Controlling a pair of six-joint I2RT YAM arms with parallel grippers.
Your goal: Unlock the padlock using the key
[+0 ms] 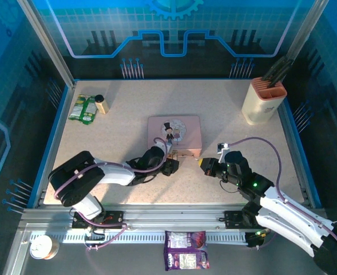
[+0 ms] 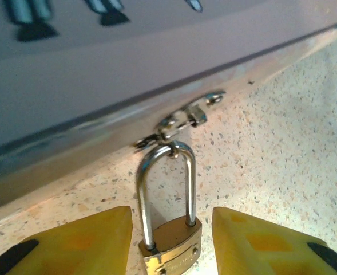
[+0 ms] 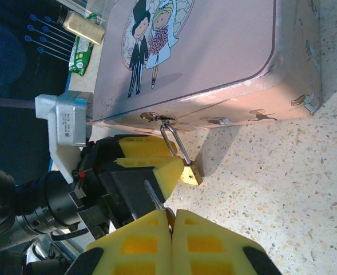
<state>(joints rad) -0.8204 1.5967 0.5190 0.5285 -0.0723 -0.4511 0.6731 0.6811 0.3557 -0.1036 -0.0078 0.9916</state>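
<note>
The padlock body's narrow edges face the fingers of my left gripper, so next I turn that gripper and grip the padlock body by its flat sides (image 2: 173,259) before I bring the key.
The brass padlock (image 2: 171,247) hangs by its silvery shackle (image 2: 163,183) from the hasp on the pink tin's (image 3: 214,57) front wall. Its body lies on the table. My left gripper (image 2: 172,235) is open, with a yellow finger (image 2: 82,243) on each side of the padlock body and a gap on both sides. In the right wrist view the padlock (image 3: 192,175) sits just past the left gripper's fingers (image 3: 151,157). My right gripper (image 3: 171,216) is shut on the key (image 3: 155,197), whose thin grey blade points towards the padlock, a short way from it.
The pink tin (image 1: 174,133) stands mid-table, with my left gripper (image 1: 173,166) and right gripper (image 1: 205,164) at its near side. A knife block (image 1: 264,100) is at the back right. A green packet (image 1: 83,109) and a small bottle (image 1: 101,104) are at the back left.
</note>
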